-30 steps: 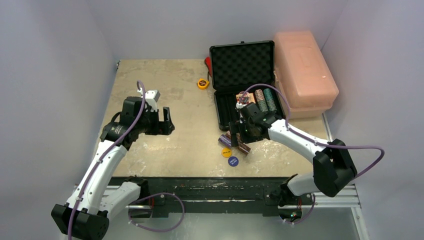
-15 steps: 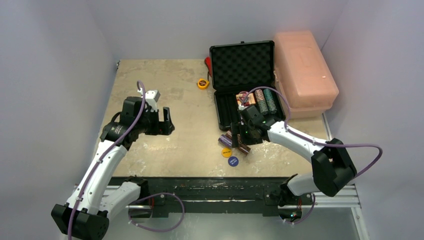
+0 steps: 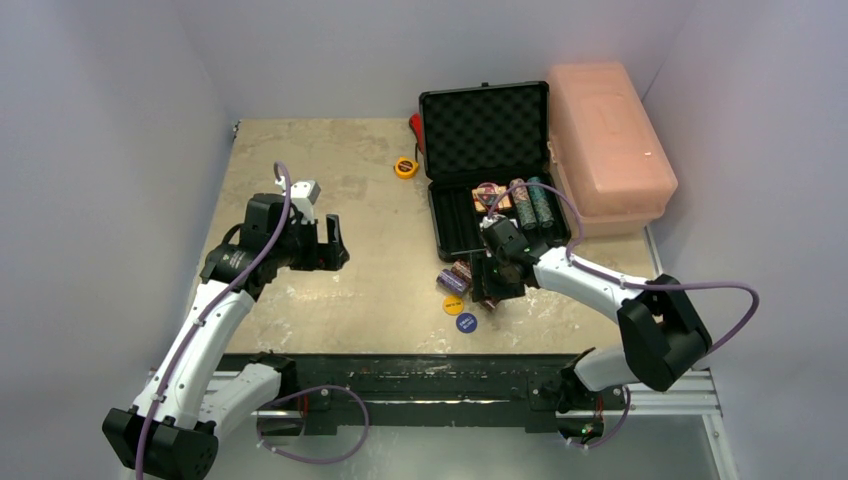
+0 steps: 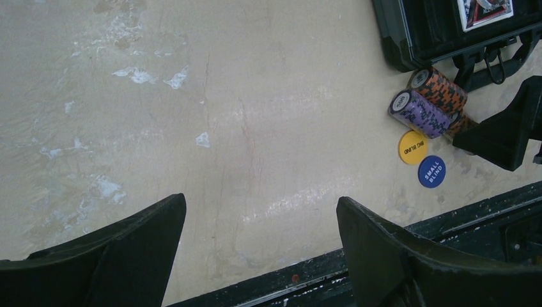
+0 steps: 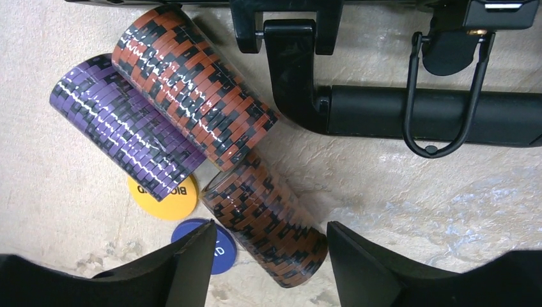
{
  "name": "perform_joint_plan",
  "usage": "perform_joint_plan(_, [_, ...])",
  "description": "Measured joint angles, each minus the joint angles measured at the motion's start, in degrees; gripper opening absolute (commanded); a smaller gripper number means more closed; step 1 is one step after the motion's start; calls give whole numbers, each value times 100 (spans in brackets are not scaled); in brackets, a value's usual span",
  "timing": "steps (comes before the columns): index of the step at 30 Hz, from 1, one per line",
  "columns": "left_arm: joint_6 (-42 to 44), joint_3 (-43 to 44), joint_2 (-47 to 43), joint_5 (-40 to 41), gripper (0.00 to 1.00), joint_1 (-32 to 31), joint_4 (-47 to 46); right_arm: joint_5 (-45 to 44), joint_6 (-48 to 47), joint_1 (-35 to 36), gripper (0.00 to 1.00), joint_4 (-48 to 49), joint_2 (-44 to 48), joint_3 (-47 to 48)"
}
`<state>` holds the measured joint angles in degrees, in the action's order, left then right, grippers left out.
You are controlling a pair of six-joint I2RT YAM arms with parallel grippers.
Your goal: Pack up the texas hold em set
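Note:
I should turn the brown stack straight, as it lies slanted between my right gripper's fingers, then open and take it across its middle (image 5: 270, 229) before lifting it to the briefcase.
The black briefcase (image 3: 448, 205) lies open at the back right, foam lid up, with chip stacks (image 3: 531, 202) and a card deck (image 3: 497, 197) inside. Its handle (image 5: 434, 115) shows in the right wrist view. Three chip stacks lie on their sides just in front of it: purple (image 5: 124, 125), orange (image 5: 192, 83) and brown (image 5: 265, 214). A yellow button (image 5: 167, 199) and a blue button (image 5: 214, 246) lie beside them. My right gripper (image 5: 271, 225) is open, its fingers on either side of the brown stack. My left gripper (image 4: 262, 201) is open and empty over bare table, far left of the chips (image 4: 418, 114).
A pink plastic box (image 3: 610, 135) stands against the briefcase's right side. A yellow tape measure (image 3: 405, 167) and a red item (image 3: 414, 125) lie left of the lid. The black rail (image 3: 400, 365) runs along the table's near edge, close to the buttons.
My right gripper has moved from the briefcase's front edge toward the near side and down over the chip stacks on the table. The left arm has not moved.

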<state>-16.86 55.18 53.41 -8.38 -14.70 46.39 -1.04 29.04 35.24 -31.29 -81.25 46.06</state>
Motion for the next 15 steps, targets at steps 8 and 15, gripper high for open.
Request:
perform_joint_plan(8, [0, 0, 0, 0, 87, 0, 2, -31, 184, 0, 46, 76, 52, -76])
perform_joint_plan(15, [0, 0, 0, 0, 87, 0, 2, 26, 326, 0, 38, 70, 125, -92])
